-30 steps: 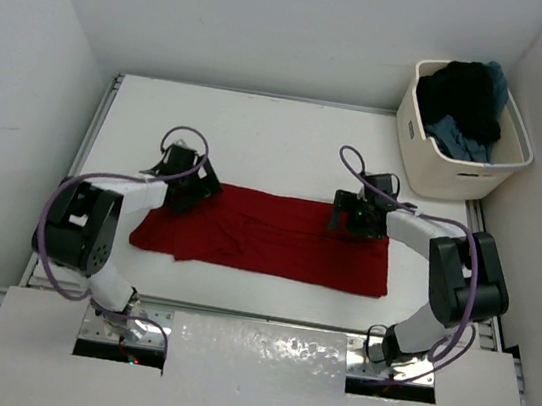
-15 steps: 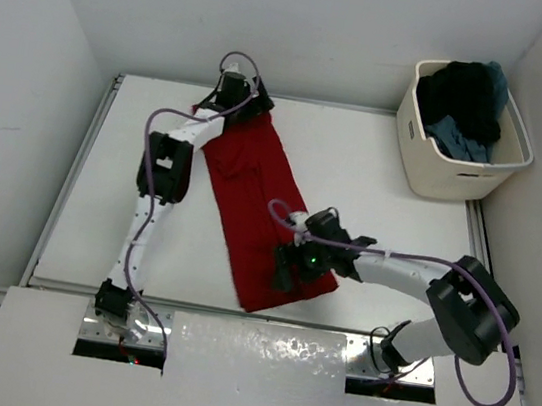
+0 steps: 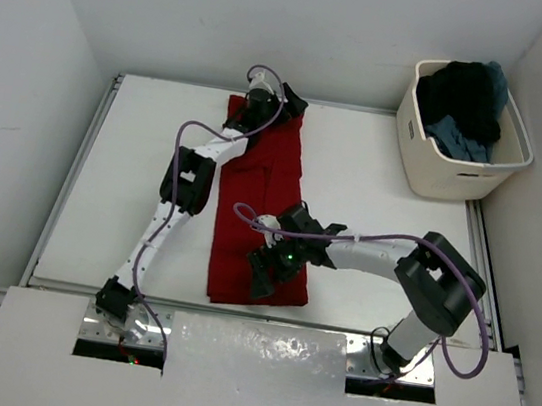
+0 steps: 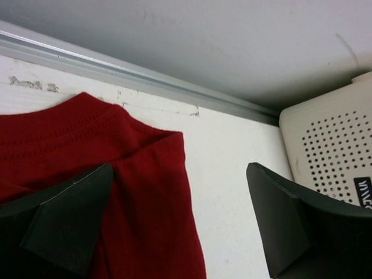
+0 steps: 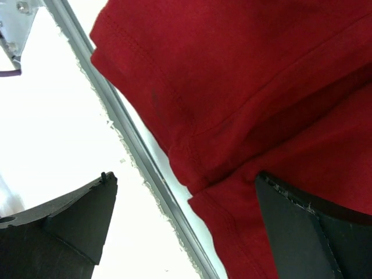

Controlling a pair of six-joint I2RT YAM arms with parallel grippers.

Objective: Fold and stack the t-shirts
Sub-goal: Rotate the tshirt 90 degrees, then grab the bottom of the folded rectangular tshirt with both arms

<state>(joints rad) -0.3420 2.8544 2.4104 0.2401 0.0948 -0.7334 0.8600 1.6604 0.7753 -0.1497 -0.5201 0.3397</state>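
Observation:
I move my right gripper to the red t-shirt next and grab its near hem corner (image 3: pixel 304 301) on the side toward the cream tub.
A red t-shirt (image 3: pixel 266 177) lies flat as a long strip running from the table's far edge toward the near edge. My left gripper (image 3: pixel 273 104) is stretched out to the far end, open over the shirt's corner (image 4: pixel 133 174), its left finger (image 4: pixel 64 226) above the cloth. My right gripper (image 3: pixel 262 278) is open over the near end, where the hem (image 5: pixel 232 104) lies beside the table's edge rail (image 5: pixel 133 157). Neither gripper has cloth pinched. A black t-shirt (image 3: pixel 463 94) and a blue-grey one (image 3: pixel 459 139) sit in the tub.
The cream plastic tub (image 3: pixel 455 184) stands at the back right corner; its perforated wall (image 4: pixel 331 151) shows in the left wrist view. Walls close in the table at the back and both sides. A metal rail (image 4: pixel 116 70) runs along the far edge.
The red shirt has swung from lying crosswise to lying lengthwise. My left arm reached to the far edge and my right arm came toward the near edge.

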